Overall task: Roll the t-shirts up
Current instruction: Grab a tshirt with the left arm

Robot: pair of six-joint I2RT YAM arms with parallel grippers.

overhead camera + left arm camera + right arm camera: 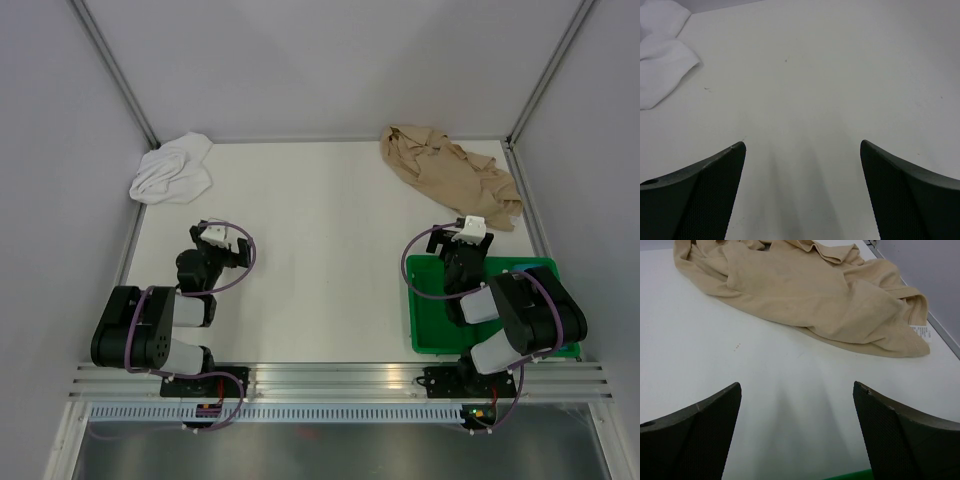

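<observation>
I will grip the white far-corner t-shirt's near edge's middle [176,195] with my left gripper.
A crumpled white t-shirt [172,170] lies in the far left corner of the table; part of the white t-shirt [660,50] shows at the upper left of the left wrist view. A tan t-shirt [452,175] is spread loosely at the far right, and this tan t-shirt [810,290] fills the top of the right wrist view. My left gripper [222,240] is open and empty, well short of the white shirt. The right gripper [468,232] is open and empty above the far edge of the green tray, short of the tan shirt.
A green plastic tray [430,330] sits at the near right under the right arm; its rim [850,475] shows at the bottom of the right wrist view. Grey walls and metal frame posts [115,70] close in the white table [320,230] at the back and sides.
</observation>
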